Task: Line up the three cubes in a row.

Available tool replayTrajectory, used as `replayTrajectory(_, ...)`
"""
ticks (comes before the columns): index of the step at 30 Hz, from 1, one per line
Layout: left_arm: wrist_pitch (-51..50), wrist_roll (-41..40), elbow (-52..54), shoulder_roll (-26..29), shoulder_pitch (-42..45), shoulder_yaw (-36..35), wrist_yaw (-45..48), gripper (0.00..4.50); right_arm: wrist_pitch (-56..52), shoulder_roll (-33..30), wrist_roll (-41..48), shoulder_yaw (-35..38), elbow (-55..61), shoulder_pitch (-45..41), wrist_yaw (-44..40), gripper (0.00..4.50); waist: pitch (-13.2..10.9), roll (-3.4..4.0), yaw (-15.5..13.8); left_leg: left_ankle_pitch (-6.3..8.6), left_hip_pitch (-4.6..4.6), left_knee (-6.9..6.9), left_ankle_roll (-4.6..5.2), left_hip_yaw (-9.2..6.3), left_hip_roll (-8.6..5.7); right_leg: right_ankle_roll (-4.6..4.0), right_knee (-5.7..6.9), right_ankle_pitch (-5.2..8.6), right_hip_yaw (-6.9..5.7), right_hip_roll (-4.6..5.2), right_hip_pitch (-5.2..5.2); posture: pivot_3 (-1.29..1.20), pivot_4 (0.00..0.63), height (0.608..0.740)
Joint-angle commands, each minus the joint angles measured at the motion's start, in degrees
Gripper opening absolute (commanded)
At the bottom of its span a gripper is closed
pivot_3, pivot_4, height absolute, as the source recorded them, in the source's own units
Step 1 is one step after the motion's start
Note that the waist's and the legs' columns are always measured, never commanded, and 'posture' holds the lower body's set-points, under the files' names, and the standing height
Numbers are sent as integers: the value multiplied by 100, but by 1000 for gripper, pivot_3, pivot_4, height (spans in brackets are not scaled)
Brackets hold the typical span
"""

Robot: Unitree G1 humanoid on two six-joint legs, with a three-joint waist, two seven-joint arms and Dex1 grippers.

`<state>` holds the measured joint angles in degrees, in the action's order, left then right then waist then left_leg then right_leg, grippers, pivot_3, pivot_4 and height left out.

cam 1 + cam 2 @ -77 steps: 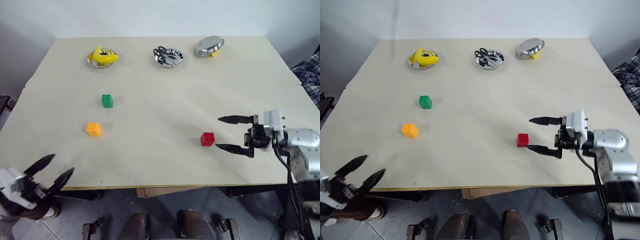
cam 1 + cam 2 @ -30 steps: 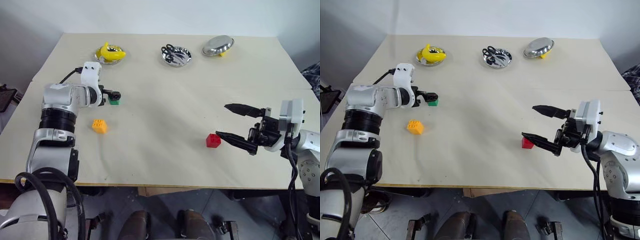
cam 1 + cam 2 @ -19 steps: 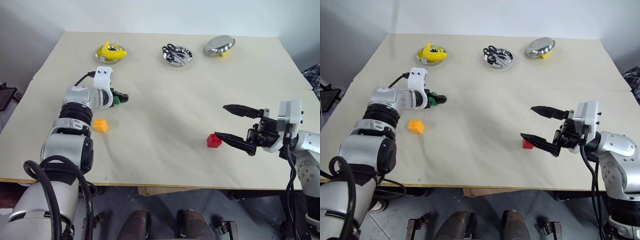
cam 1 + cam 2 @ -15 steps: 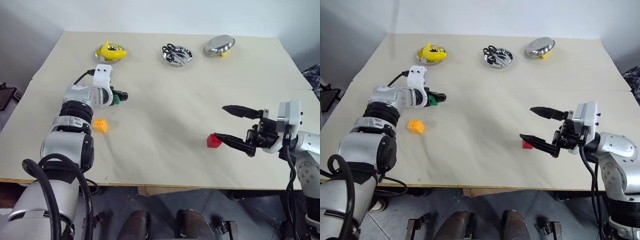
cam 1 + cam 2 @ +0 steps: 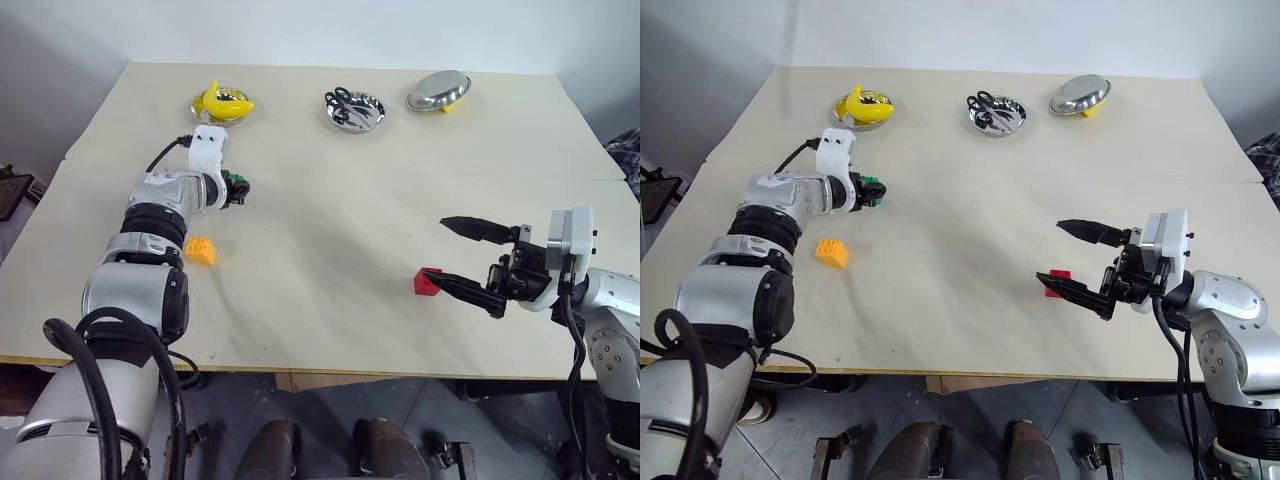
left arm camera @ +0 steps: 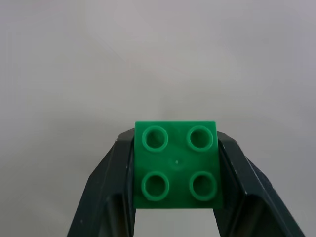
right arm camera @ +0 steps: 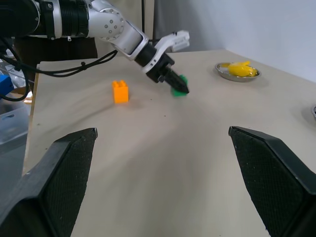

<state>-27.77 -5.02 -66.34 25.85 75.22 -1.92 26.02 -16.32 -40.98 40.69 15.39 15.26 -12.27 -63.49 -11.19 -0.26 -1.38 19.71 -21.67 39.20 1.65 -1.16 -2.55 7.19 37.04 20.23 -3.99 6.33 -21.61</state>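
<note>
The green cube will go on the bare table (image 5: 369, 279) just beside the red cube, facing the orange cube. My left gripper will let go of it there.
My left gripper (image 5: 240, 187) is shut on the green cube (image 6: 177, 168), one black finger on each side and the studs facing the wrist camera. It holds the cube at the table's left, below the banana dish. I cannot tell whether the cube is off the surface. The orange cube (image 5: 201, 250) sits on the table a little nearer to me than the green one. The red cube (image 5: 427, 281) lies right of centre. My right gripper (image 5: 438, 250) stands open just to its right, with the lower fingertip close beside the cube and nothing between the fingers.
Along the far edge stand a steel dish with a banana (image 5: 222, 103), a dish holding black scissors (image 5: 352, 110) and a tilted steel bowl (image 5: 438, 90). The beige table (image 5: 320, 230) is bare between the cubes. Plaid cloth (image 5: 628, 145) shows at the right edge.
My left gripper has moved a little to the right and shut on the green cube. The right gripper has stayed open beside the red cube.
</note>
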Motion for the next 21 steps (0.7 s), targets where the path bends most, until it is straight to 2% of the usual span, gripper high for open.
replayTrajectory(1,1012,-153,906,293,-247,91,1732,1521,78,-145,24,229,136,97,-53,4500,0,0,7,0,0,0,0,1,0,0,0,0,-9,0,0,0,150,740)
replayTrajectory(4,2102,-424,2046,754,-970,437,4233,1521,55,-431,31,605,132,305,-133,4500,0,1,22,0,0,-4,0,8,0,0,-2,0,-30,2,-2,0,150,740)
replayTrajectory(7,1933,-788,2974,844,-1377,625,5413,1521,38,-690,42,959,129,588,-217,4500,0,1,20,0,0,-3,1,9,1,-1,-4,0,-39,2,0,0,150,740)
replayTrajectory(9,1657,-919,3719,769,-1644,861,5799,1521,10,-841,40,1228,132,842,-285,4500,0,0,-23,0,0,0,2,7,2,-1,-6,0,-41,7,6,0,150,740)
replayTrajectory(14,1660,-292,4582,385,-2024,1833,5773,1521,-10,-1000,16,1864,160,1603,-423,4500,0,0,-88,-4,-2,21,16,-13,-8,2,-9,-1,-16,22,34,0,150,740)
replayTrajectory(18,1174,338,4126,-475,-1733,2407,4930,1521,-90,-972,20,2336,349,2361,-538,4500,0,-1,-129,-8,-2,23,25,-8,-10,6,-10,-3,-8,18,36,0,150,740)
replayTrajectory(21,1151,703,3800,-783,-1527,2694,4671,1521,-74,-924,30,2453,417,2607,-530,4500,-1,-1,-117,-10,-2,23,28,3,-11,10,-11,-5,5,17,33,0,150,740)
